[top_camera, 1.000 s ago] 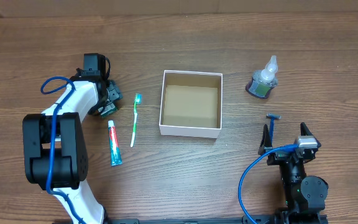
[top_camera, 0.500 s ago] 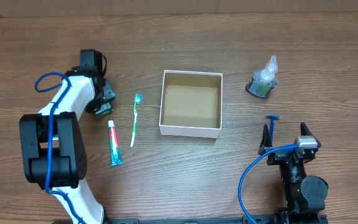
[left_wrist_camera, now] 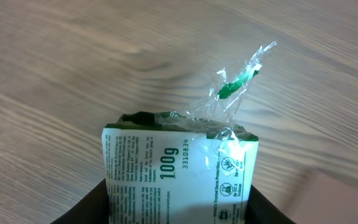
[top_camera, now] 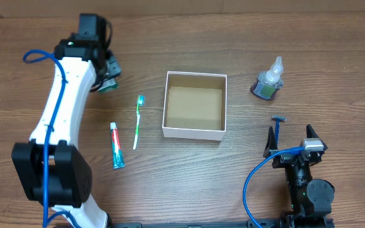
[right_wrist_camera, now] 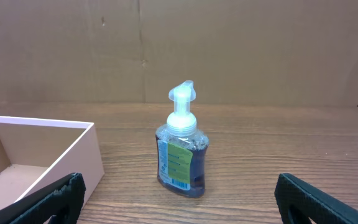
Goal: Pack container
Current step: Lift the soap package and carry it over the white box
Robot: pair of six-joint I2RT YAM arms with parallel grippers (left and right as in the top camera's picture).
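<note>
My left gripper needs to release the white soap packet inside the container (top_camera: 179,111), along the container's side nearest the green toothbrush. The soap packet is now held above the wood.
The container (top_camera: 194,132) is a shallow square cardboard box with white walls and a brown inside, at the table's middle; nothing lies in it. Its corner shows in the right wrist view (right_wrist_camera: 73,155). My left gripper (top_camera: 108,73) is at the far left, shut on a white and green soap packet (left_wrist_camera: 179,171) with a crinkled clear top, held above the wood (top_camera: 109,83). My right gripper (top_camera: 293,147) is open and empty near the front right edge. In its wrist view the fingers (right_wrist_camera: 179,190) frame a clear pump bottle (right_wrist_camera: 181,146).
A green toothbrush (top_camera: 137,123) and a toothpaste tube (top_camera: 116,145) lie left of the box. A blue razor (top_camera: 277,126) lies just ahead of my right gripper. The pump bottle (top_camera: 268,81) stands at the back right. A cardboard wall stands behind the table.
My left arm has lifted the soap packet off the table and moved it toward the back left. The right arm and the other items have not moved.
</note>
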